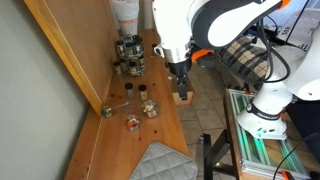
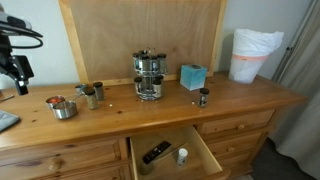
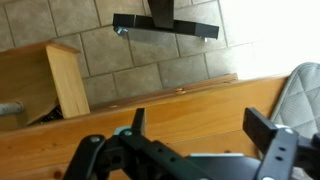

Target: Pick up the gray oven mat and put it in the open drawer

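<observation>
Next, my gripper will go to the gray oven mat's corner [image 1: 154,147] nearest the metal bowl and close there.
The gray oven mat [image 1: 160,162] lies flat on the near end of the wooden counter. It also shows at the edge of an exterior view [image 2: 6,120] and at the right edge of the wrist view [image 3: 302,92]. The open drawer [image 2: 207,158] sticks out of the counter's front, with a dark object and a small white bottle inside. It also shows in an exterior view [image 1: 184,97] and in the wrist view [image 3: 66,82]. My gripper [image 3: 200,128] is open and empty. It hangs above the counter [image 1: 180,78], beside the mat and apart from it [image 2: 18,72].
On the counter stand a spice rack [image 2: 150,75], a blue box [image 2: 193,76], a white bag [image 2: 255,55], a lone jar [image 2: 203,97], two jars [image 2: 90,95] and some metal bowls [image 2: 63,108]. A wooden board leans against the wall behind.
</observation>
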Tool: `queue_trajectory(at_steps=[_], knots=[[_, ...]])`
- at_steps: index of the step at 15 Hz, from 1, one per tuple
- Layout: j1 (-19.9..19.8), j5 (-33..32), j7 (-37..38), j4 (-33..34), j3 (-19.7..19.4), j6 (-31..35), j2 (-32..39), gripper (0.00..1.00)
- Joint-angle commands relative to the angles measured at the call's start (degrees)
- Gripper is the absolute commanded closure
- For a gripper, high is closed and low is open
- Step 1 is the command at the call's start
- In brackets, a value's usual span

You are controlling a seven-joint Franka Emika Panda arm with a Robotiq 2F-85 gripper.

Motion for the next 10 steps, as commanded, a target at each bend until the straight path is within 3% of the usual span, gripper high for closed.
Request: queue_trajectory(at_steps=[1,10], knots=[[3.0,-1.0,-6.6,0.2,1.1,8.1,6.2,0.0],[5.5,-0.4,-27.2,2.5,3.3,33.1,22.8,0.0]])
